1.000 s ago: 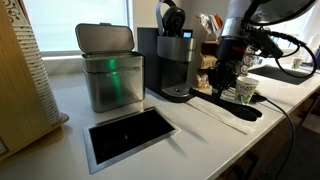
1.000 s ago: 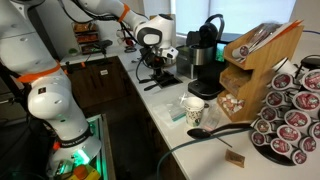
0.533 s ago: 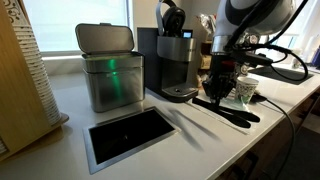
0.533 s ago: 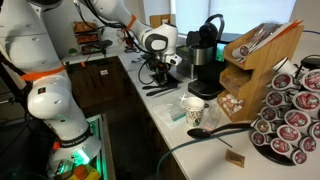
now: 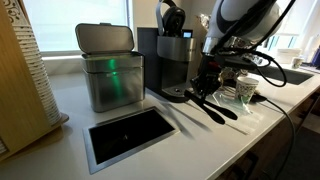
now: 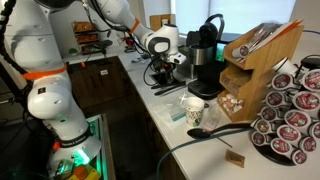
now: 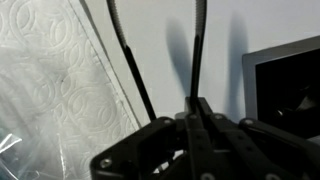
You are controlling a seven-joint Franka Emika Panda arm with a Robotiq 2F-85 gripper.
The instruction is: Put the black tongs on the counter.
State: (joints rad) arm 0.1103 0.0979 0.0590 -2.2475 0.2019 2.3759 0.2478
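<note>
Next, my gripper releases the black tongs on the bare counter (image 5: 205,120) (image 7: 178,58) between the paper towel and the steel-framed cut-out.
My gripper (image 5: 203,88) is shut on the black tongs (image 5: 218,107) and holds them low over the off-white counter (image 5: 200,140), just in front of the coffee machine. The tongs slant from the jaws toward the counter's front edge. I cannot tell whether their far end touches the counter. They also show under my gripper (image 6: 172,78) as a dark bar, the tongs (image 6: 166,90), above the counter (image 6: 158,117). In the wrist view my jaws (image 7: 197,105) clamp one thin arm of the tongs (image 7: 195,50); the other arm splays left. The steel-framed black cut-out (image 5: 130,133) lies further along the counter.
A black coffee machine (image 5: 175,65) stands right behind the gripper, a steel bin (image 5: 108,68) beside it. A paper cup (image 5: 245,90) stands close to the tongs. A paper towel (image 7: 60,80) lies by them. A pod rack (image 6: 290,110) and a black ladle (image 6: 215,130) are further off.
My gripper has carried the tongs sideways along the counter, away from the paper cup and toward the front of the coffee machine. It has stayed shut on them.
</note>
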